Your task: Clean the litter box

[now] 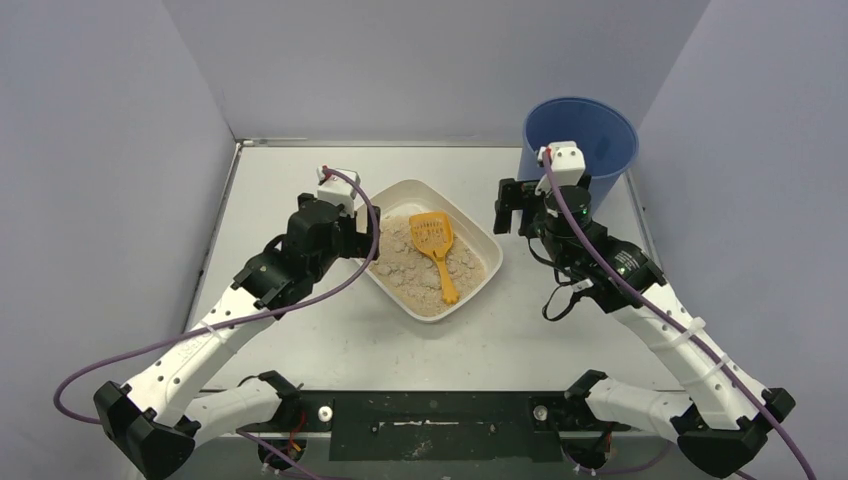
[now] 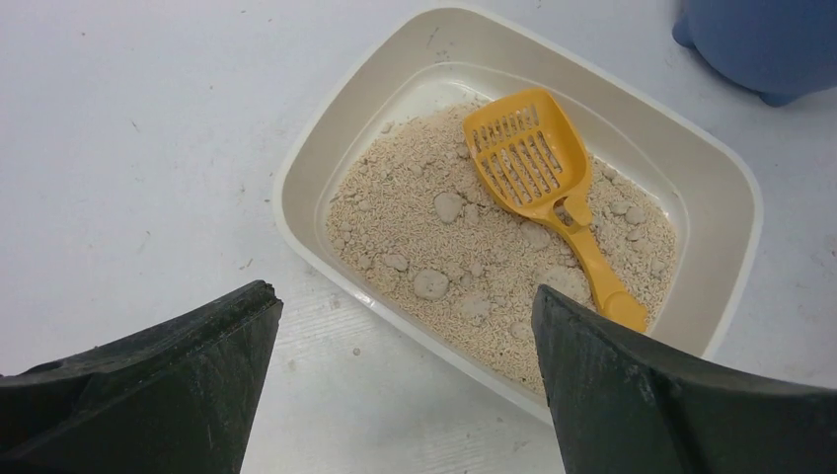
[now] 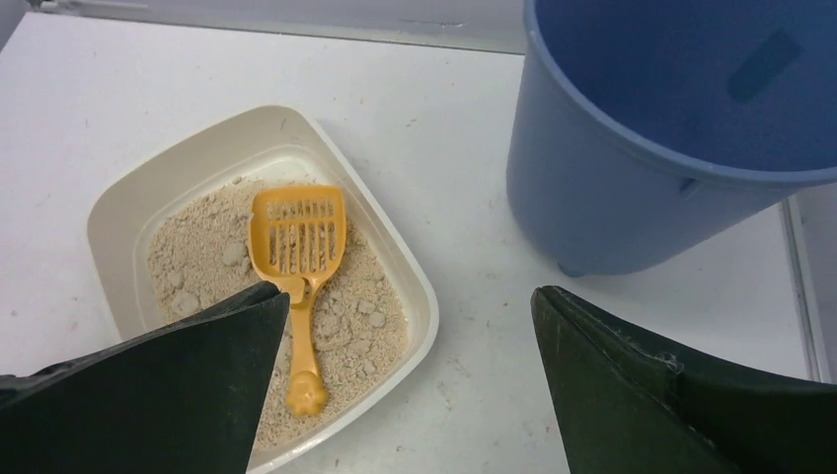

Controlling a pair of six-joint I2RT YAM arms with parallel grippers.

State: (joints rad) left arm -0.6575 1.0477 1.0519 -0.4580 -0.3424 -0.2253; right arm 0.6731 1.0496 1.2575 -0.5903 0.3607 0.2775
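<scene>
The robot's right gripper will next move to the blue bucket's rim (image 1: 525,139) (image 3: 549,59), on the side that faces the litter box, and close there.
The off-white litter box (image 1: 405,193) sits mid-table, holding beige litter with grey clumps (image 2: 430,284). An orange slotted scoop (image 1: 432,240) lies on the litter, handle toward the near edge. My left gripper (image 1: 370,240) is open and empty, hovering at the box's left rim (image 2: 326,138); in its wrist view the gripper (image 2: 405,306) spans the near rim. My right gripper (image 1: 510,210) is open and empty, above the table between the box and the bucket; in its wrist view the gripper's left jaw covers part of the box (image 3: 118,207).
A tall blue round bucket (image 1: 580,135) stands at the back right, just behind my right wrist, and shows in the right wrist view (image 3: 612,188) and the left wrist view (image 2: 760,44). Grey walls close in the table on three sides.
</scene>
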